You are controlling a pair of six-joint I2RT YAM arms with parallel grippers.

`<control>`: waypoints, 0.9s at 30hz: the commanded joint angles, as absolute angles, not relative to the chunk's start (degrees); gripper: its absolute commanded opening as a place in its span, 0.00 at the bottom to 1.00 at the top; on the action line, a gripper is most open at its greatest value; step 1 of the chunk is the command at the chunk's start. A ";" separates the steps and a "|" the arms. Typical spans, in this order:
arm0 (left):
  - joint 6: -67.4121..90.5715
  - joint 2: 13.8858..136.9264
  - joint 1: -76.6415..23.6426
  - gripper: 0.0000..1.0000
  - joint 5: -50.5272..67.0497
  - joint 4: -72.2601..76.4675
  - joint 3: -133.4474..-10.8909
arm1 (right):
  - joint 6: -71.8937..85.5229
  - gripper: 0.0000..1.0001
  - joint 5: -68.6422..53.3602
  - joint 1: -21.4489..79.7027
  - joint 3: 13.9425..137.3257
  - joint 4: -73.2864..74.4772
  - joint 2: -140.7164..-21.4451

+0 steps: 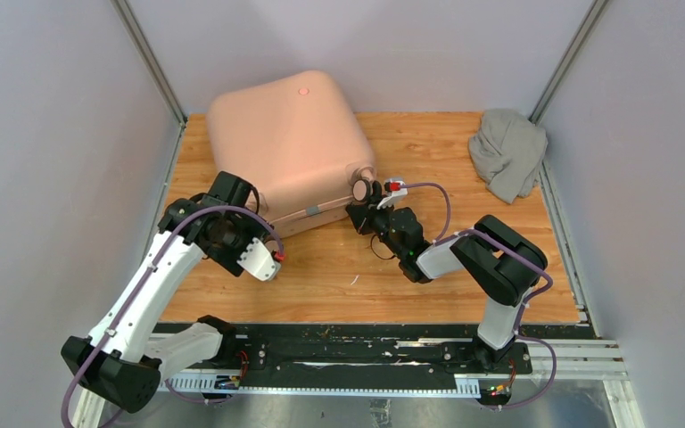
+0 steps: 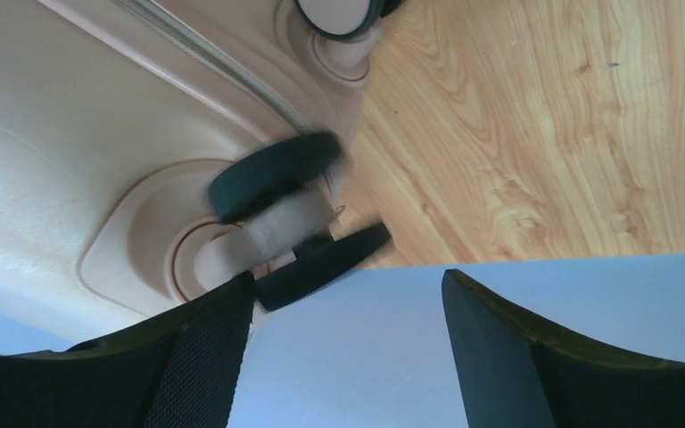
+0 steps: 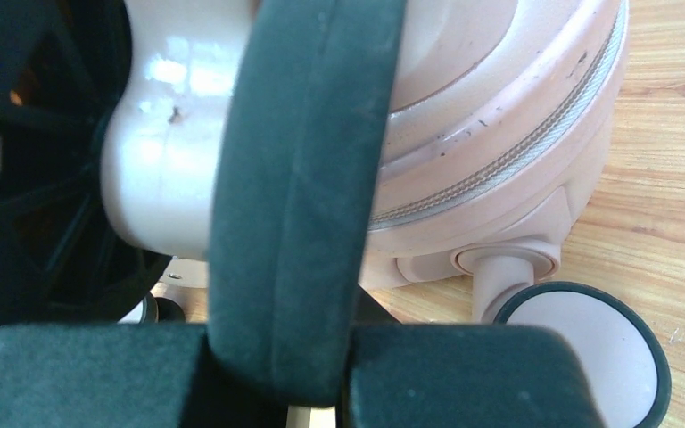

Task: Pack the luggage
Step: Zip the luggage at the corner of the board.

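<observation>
The twin black caster wheel sits past one finger of my open left gripper, so it should shift over and close around the nearer tyre (image 2: pixel 328 266).
The luggage (image 1: pixel 290 143) is a pale pink hard-shell suitcase lying closed and flat at the back left of the table. My left gripper (image 1: pixel 257 228) is at its front-left corner. In the left wrist view this gripper (image 2: pixel 348 290) stands open with nothing between its fingers, and a twin black caster wheel (image 2: pixel 272 174) sits just past the left fingertip. My right gripper (image 1: pixel 363 201) is at the front-right corner. In the right wrist view it (image 3: pixel 290 343) is shut on the black tyre of a caster wheel (image 3: pixel 299 160). Another wheel (image 3: pixel 580 352) shows beside it on the wood.
A crumpled grey cloth (image 1: pixel 508 152) lies at the back right corner. Grey walls enclose the wooden table (image 1: pixel 410 267) on the left, right and back. A black rail (image 1: pixel 339 352) with the arm bases runs along the near edge.
</observation>
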State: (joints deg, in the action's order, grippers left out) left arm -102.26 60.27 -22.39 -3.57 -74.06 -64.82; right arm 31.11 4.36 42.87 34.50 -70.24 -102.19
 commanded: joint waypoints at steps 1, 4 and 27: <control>-103.79 61.74 -22.50 0.83 3.87 -68.51 -65.64 | 30.54 0.00 4.72 43.75 35.07 -75.66 -102.03; -104.85 60.72 -22.50 0.83 5.88 -63.56 -64.16 | 30.90 0.00 4.53 43.70 35.16 -75.79 -102.13; -99.68 61.63 -28.93 0.08 6.10 -51.00 -61.02 | 31.92 0.00 3.08 43.76 33.88 -78.16 -102.47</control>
